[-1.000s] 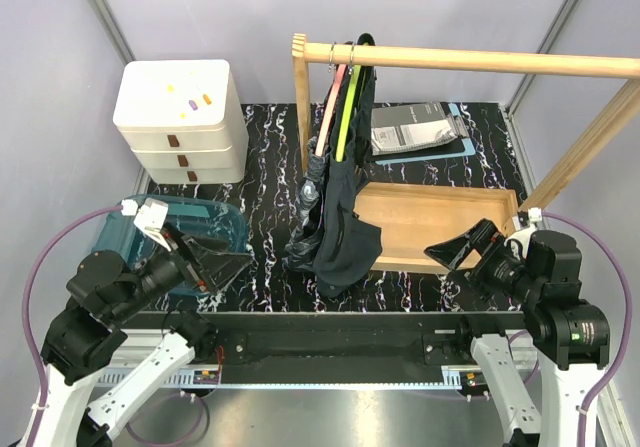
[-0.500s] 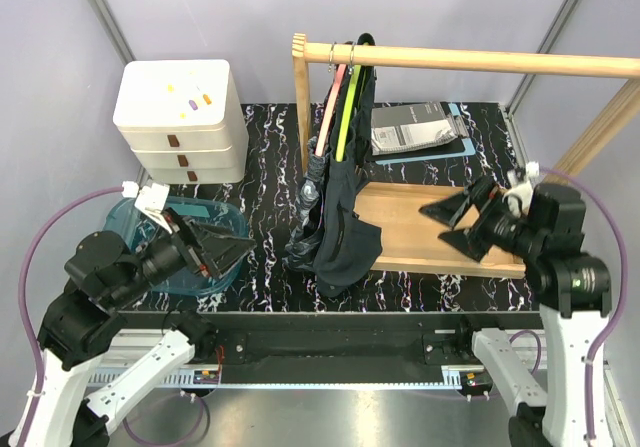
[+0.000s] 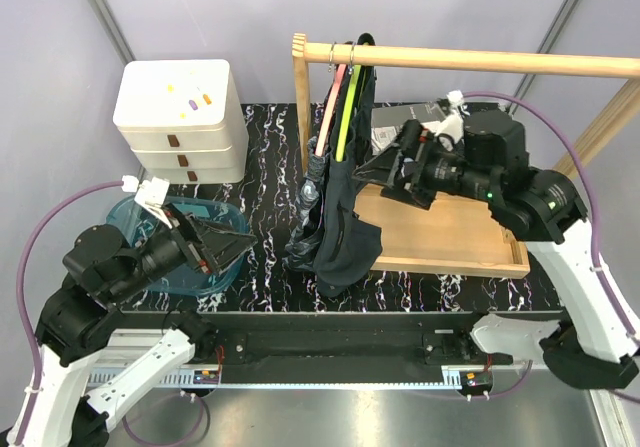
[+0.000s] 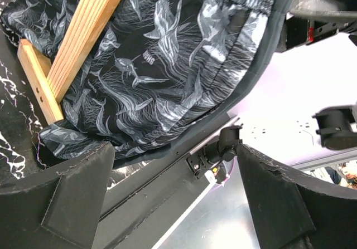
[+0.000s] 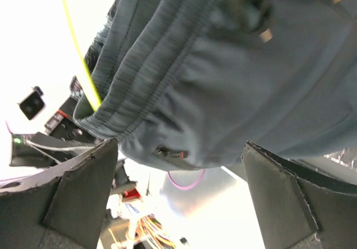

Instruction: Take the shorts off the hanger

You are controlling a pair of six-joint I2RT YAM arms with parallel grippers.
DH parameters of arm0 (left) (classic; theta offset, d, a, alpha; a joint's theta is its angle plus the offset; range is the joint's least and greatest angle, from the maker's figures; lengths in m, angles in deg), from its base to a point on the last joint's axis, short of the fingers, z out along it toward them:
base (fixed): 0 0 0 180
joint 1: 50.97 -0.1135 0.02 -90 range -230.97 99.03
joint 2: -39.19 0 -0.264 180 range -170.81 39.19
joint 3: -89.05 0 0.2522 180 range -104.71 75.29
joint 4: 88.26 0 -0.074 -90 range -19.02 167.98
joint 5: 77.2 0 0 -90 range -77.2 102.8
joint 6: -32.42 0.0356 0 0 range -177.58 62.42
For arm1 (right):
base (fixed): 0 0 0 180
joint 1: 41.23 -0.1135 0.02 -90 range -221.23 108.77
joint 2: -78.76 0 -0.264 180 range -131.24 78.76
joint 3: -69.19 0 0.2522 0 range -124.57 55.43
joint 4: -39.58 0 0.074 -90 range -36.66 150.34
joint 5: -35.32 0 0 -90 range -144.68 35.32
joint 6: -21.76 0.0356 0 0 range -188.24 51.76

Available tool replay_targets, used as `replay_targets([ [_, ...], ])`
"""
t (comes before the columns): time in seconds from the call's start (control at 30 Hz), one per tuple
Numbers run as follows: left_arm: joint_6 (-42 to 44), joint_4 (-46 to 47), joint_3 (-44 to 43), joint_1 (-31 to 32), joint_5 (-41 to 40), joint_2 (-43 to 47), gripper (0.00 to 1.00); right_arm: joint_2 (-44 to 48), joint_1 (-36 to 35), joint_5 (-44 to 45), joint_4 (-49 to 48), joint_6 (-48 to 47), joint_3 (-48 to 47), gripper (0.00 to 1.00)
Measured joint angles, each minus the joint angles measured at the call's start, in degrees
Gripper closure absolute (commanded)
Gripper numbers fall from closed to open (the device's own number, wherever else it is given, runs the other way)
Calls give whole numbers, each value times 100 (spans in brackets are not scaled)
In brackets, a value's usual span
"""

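The navy shorts' loose cloth below the waistband is in front of my right gripper, so it should move over and pinch the waistband's end [image 5: 99, 118], just past the yellow-green hanger's end.
Two shorts hang side by side on hangers from the wooden rail [image 3: 480, 60]. The plain navy shorts [image 3: 352, 239] hang on the right on a yellow-green hanger [image 3: 344, 117]. The marbled blue-grey shorts [image 3: 308, 199] hang on the left by a pink hanger [image 3: 327, 112]. My right gripper [image 3: 383, 172] is open, just right of the navy shorts at their upper part. In the right wrist view its jaws stand wide with the navy cloth [image 5: 234, 76] above them, and nothing is held. My left gripper [image 3: 228, 247] is open, left of the shorts and apart from them. The left wrist view shows the marbled shorts [image 4: 167, 65] ahead.
The rail's wooden post [image 3: 300, 97] stands just left of the shorts and shows in the left wrist view [image 4: 78, 43]. A wooden tray [image 3: 470, 229] lies below the right arm. A booklet [image 3: 412, 127] lies behind it. A white drawer unit [image 3: 180, 117] and a teal tub [image 3: 160, 229] are at the left.
My right arm has risen from the front right and swung left over the tray, up to the navy shorts. My left gripper has shifted only slightly toward the shorts.
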Motion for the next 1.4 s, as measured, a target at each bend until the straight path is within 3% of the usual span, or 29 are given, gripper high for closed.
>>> replay_targets([
  [0.2,2,-157,-223,0,-2,-11,6,-748,-1561,1405,247,26,-1220,0],
  [0.33,7,-393,-433,0,-9,-59,6,-1338,-2157,2363,719,-59,-2306,0],
  [0.6,55,-667,-625,0,-90,-68,6,-2896,-2721,3976,1853,-227,-4527,28],
  [0.73,92,-752,-625,0,-96,-68,6,-2955,-2811,4264,1998,-284,-4221,28],
  [0.9,190,-970,-699,0,-155,-68,6,-2387,-2848,4343,1867,-369,-3003,23],
  [1.07,260,-1075,-785,0,-155,-85,5,-1591,-2848,4284,1567,-404,-2181,10],
  [1.27,328,-1093,-909,0,-149,-258,6,-946,-2852,4039,1263,-518,-2103,6],
  [1.4,361,-1093,-922,0,-144,-363,6,-938,-2852,4041,1263,-586,-2365,13],
])
